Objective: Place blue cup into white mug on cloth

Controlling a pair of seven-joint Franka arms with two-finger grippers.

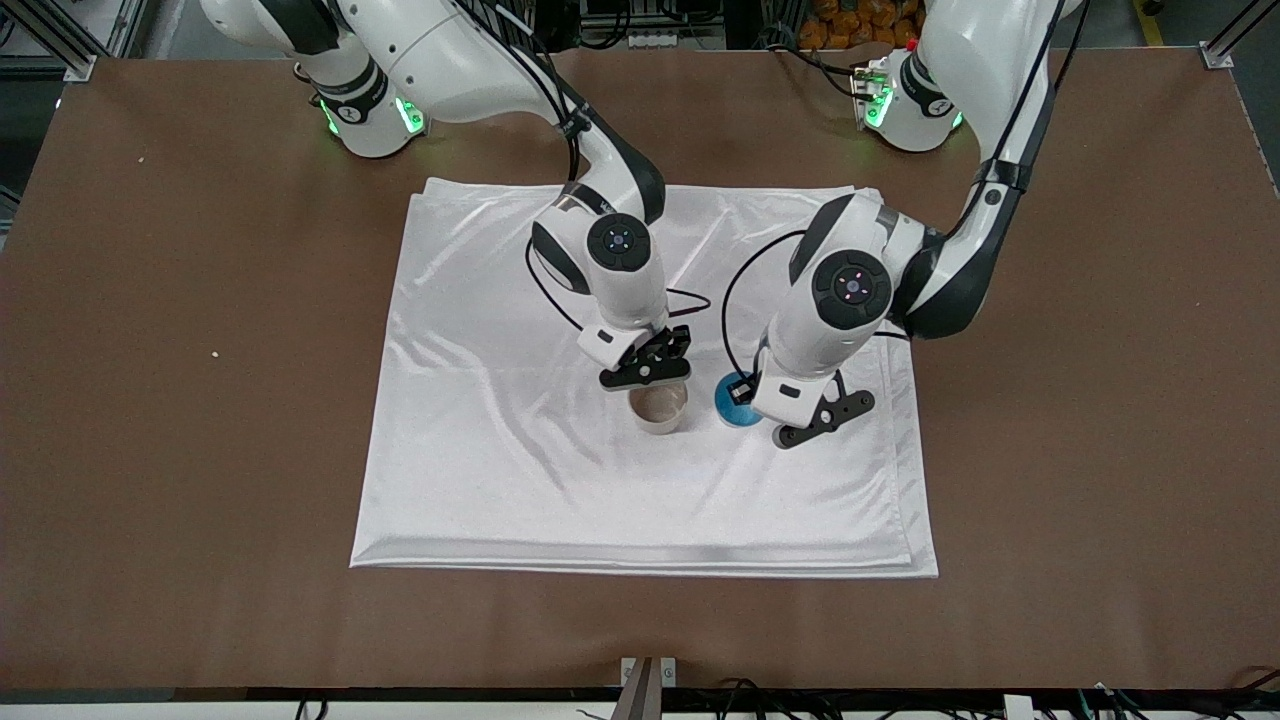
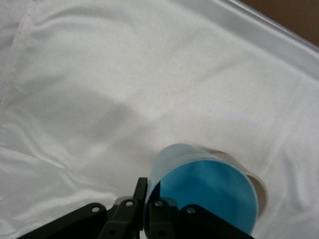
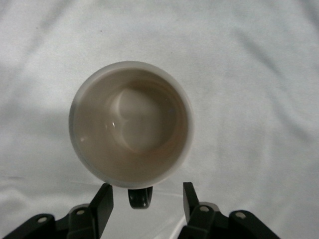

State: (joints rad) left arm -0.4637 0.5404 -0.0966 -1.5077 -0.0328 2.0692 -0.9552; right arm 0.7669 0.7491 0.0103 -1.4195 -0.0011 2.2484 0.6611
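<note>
Next, my left gripper releases the blue cup, now tilted beside the mug, inside the empty white mug (image 1: 656,402) (image 2: 244,194) just below my right gripper.
The white mug (image 1: 658,408) stands upright on the cloth (image 1: 500,480), empty. In the right wrist view the mug (image 3: 130,124) shows from above with its dark handle (image 3: 140,197). My right gripper (image 1: 650,374) hangs just over the mug's handle side, open (image 3: 146,201), one finger on each side of the handle without touching it. My left gripper (image 1: 745,392) is beside the mug, toward the left arm's end, shut on the rim of the blue cup (image 1: 734,402). The cup (image 2: 204,191) is tilted, one finger (image 2: 141,191) outside its wall. I cannot tell whether it touches the cloth.
The cloth (image 2: 124,74) lies wrinkled on the brown table (image 1: 1100,450) and reaches well past both cups on every side. Both arms lean in over the cloth's middle, their wrists close together. Bare table surrounds the cloth.
</note>
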